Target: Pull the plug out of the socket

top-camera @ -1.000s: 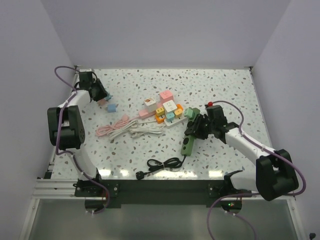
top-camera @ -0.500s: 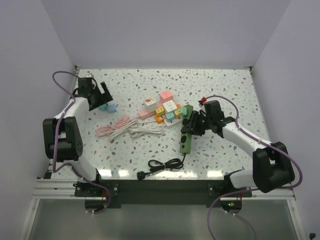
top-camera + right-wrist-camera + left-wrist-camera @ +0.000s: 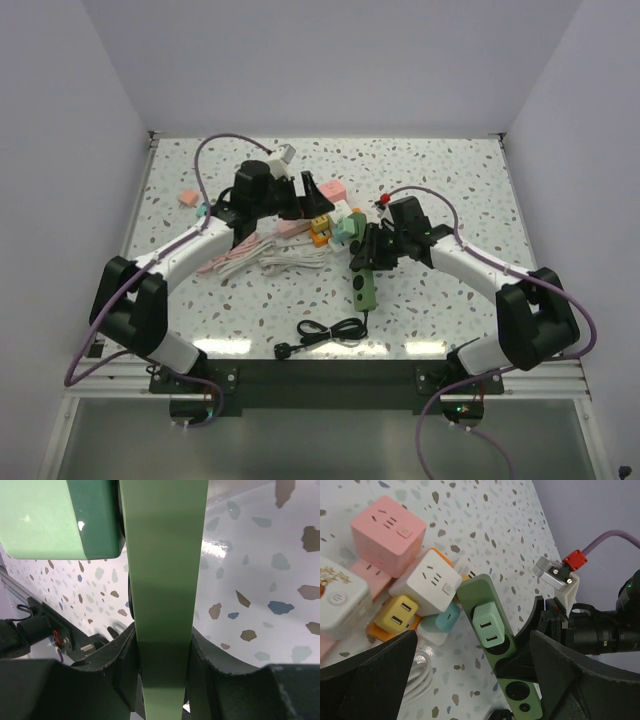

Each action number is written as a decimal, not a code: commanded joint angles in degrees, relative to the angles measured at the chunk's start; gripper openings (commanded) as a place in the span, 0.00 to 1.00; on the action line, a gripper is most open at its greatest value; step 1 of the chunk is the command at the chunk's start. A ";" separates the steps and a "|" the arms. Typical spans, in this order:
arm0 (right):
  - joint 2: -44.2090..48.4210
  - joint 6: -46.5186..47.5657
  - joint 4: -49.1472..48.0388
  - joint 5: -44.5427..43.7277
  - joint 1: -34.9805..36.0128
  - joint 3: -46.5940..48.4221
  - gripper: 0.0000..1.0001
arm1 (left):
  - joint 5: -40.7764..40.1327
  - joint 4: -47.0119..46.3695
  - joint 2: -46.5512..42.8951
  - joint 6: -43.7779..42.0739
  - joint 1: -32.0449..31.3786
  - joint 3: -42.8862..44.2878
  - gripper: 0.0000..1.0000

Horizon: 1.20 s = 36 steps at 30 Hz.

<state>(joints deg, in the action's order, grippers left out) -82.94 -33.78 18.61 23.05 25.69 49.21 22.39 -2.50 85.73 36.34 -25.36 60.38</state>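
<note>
The robot's left gripper should next move to the sides of the mint-green plug (image 3: pixel 346 229) (image 3: pixel 488 625) near the raised end of the green power strip and close there.
The socket is a green power strip (image 3: pixel 366 283), its far end tilted up off the table. My right gripper (image 3: pixel 374 250) is shut on its broad top and bottom faces, and the right wrist view shows the strip (image 3: pixel 162 575) clamped between both fingers of that gripper (image 3: pixel 162 645). A mint-green plug (image 3: pixel 489 625) sits in the strip (image 3: pixel 520 700), near its raised end; it also shows from above (image 3: pixel 350 228) and from the right wrist (image 3: pixel 55 520). My left gripper (image 3: pixel 312 197) hovers just left of the plug, open, its fingers (image 3: pixel 375 680) wide apart with nothing between them.
A cluster of pink, white, yellow and orange cube sockets (image 3: pixel 330 212) lies against the strip's raised end. Coiled white and pink cables (image 3: pixel 262 256) lie left of it. The strip's black cord (image 3: pixel 325 329) curls near the front edge. Small pink (image 3: pixel 188 198) and teal (image 3: pixel 203 210) adapters sit far left.
My left arm swung from the far-left corner to the middle and its gripper opened, leaving the small adapters behind. My right gripper shifted the strip slightly left.
</note>
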 commanded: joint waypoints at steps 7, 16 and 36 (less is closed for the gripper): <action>0.41 -0.32 -0.33 -0.81 1.64 4.05 0.00 | 0.29 -0.48 7.60 2.60 -5.66 5.89 1.00; -0.56 -0.94 -0.33 -2.22 2.61 4.84 0.00 | 0.02 -1.02 12.79 5.50 -10.32 8.79 0.76; 0.06 -7.51 11.43 -21.62 1.03 5.72 0.00 | -0.24 0.30 7.81 7.43 -8.23 5.46 0.00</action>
<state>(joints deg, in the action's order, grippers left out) -83.31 -36.45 22.59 14.39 28.47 52.38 20.73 -2.44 99.09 45.06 -35.11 66.76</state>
